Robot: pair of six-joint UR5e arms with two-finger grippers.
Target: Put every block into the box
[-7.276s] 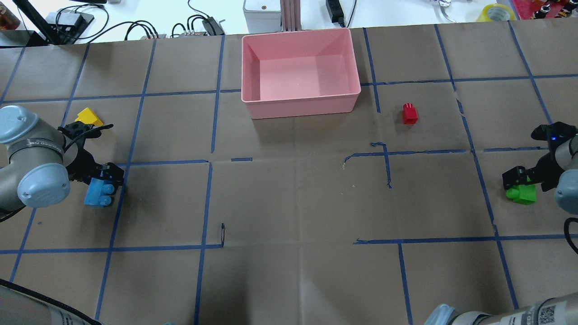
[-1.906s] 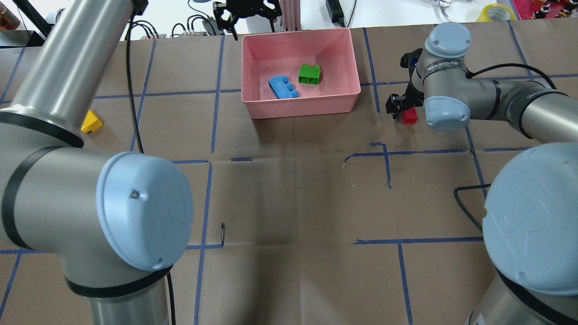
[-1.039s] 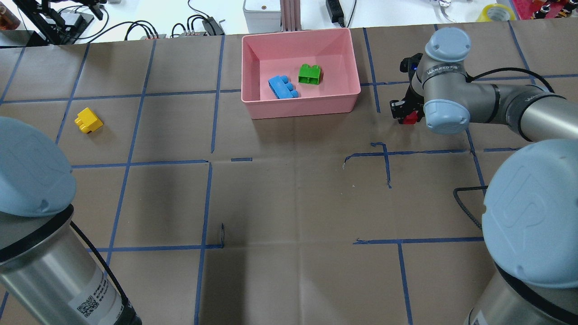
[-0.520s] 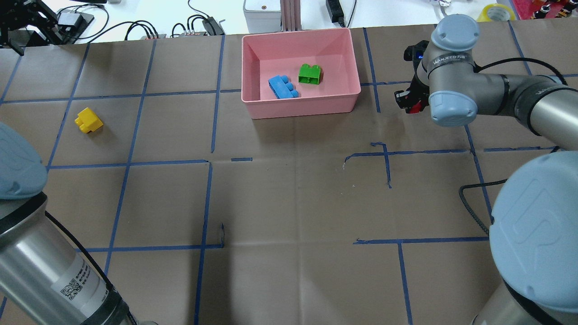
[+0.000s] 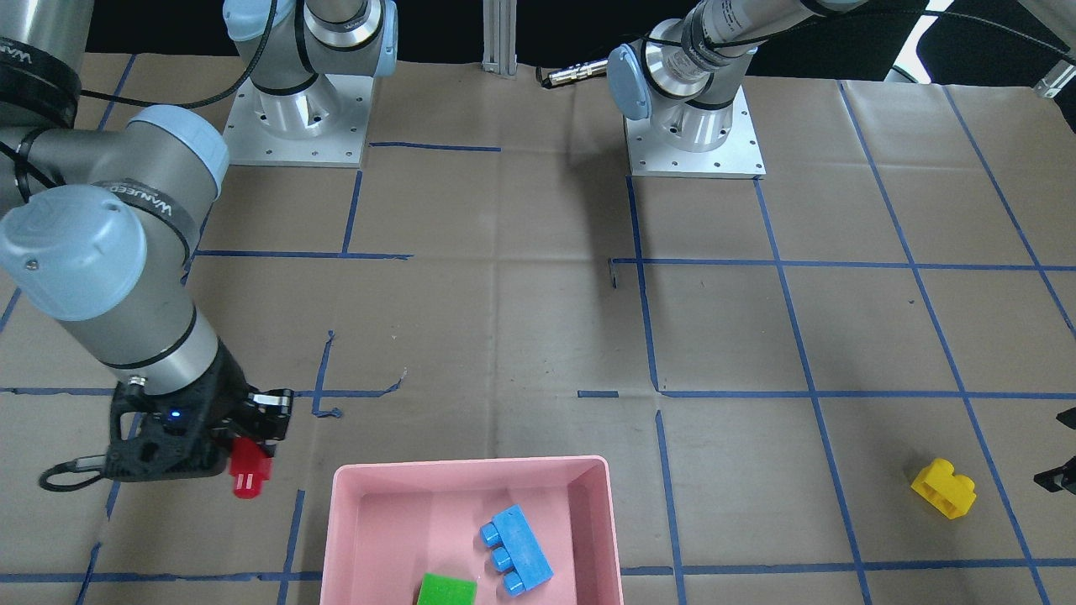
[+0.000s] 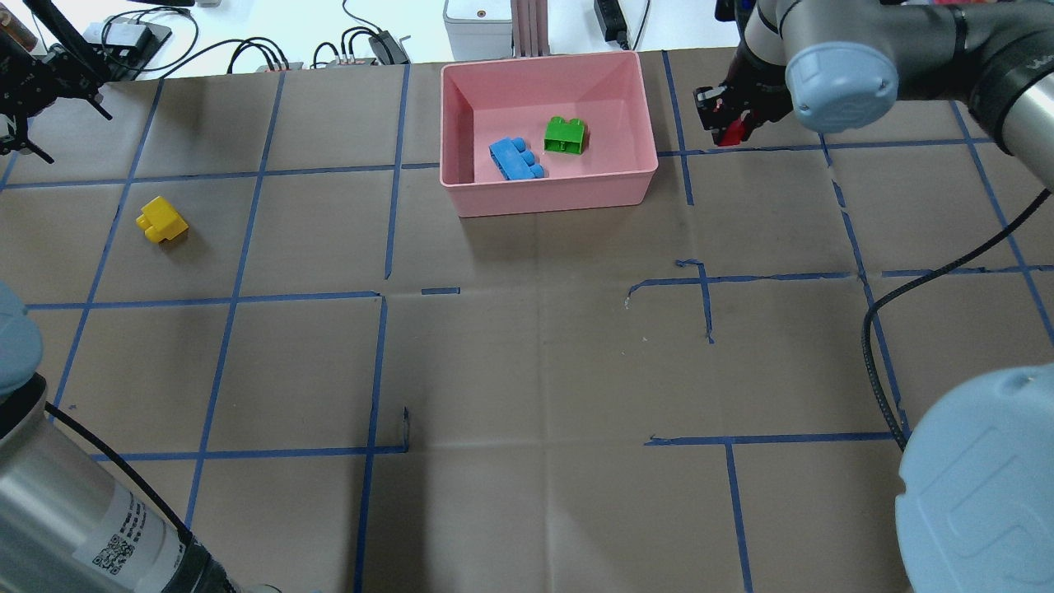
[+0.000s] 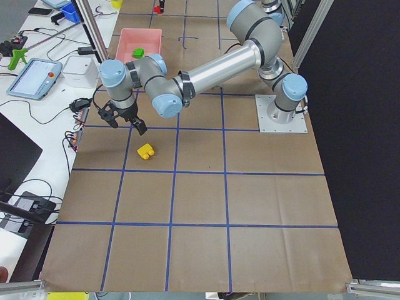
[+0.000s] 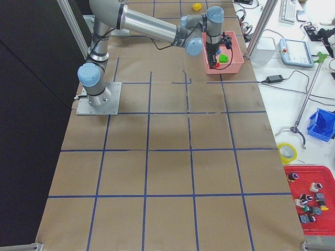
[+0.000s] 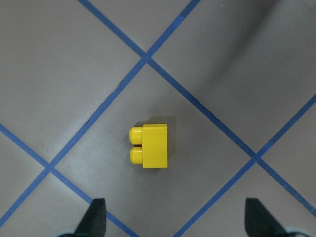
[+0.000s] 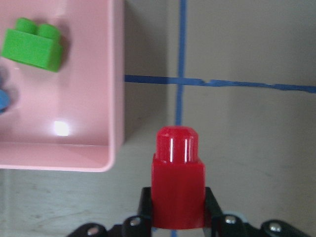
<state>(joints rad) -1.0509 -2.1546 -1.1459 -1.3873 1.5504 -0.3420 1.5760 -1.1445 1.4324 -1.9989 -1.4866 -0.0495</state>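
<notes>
Next, the left gripper closes across the yellow brick, with one finger on its round knobs (image 5: 954, 476) (image 9: 137, 146) and the other on the brick's opposite flat side.
The pink box (image 6: 547, 194) stands at the table's far middle. The light-blue brick (image 6: 516, 158) and the green brick (image 6: 566, 134) lie inside it. My right gripper (image 10: 177, 212) is shut on the red brick (image 10: 177, 185) and holds it in the air just outside the box's right wall (image 10: 118, 74); the red brick also shows in the overhead view (image 6: 729, 132). The yellow brick (image 6: 161, 221) lies on its side on the table at the left. My left gripper (image 9: 177, 217) is open and empty, hanging above the yellow brick (image 9: 150, 146).
Brown paper with a blue tape grid covers the table (image 6: 527, 362). Cables, adapters and a grey unit (image 6: 478, 29) sit beyond the far edge behind the box. The arm bases (image 5: 693, 134) are bolted at the robot's side.
My right gripper has lifted the red brick off the table and carried it farther back, beside the box's right wall. My left arm has swung from the box to above the yellow brick.
</notes>
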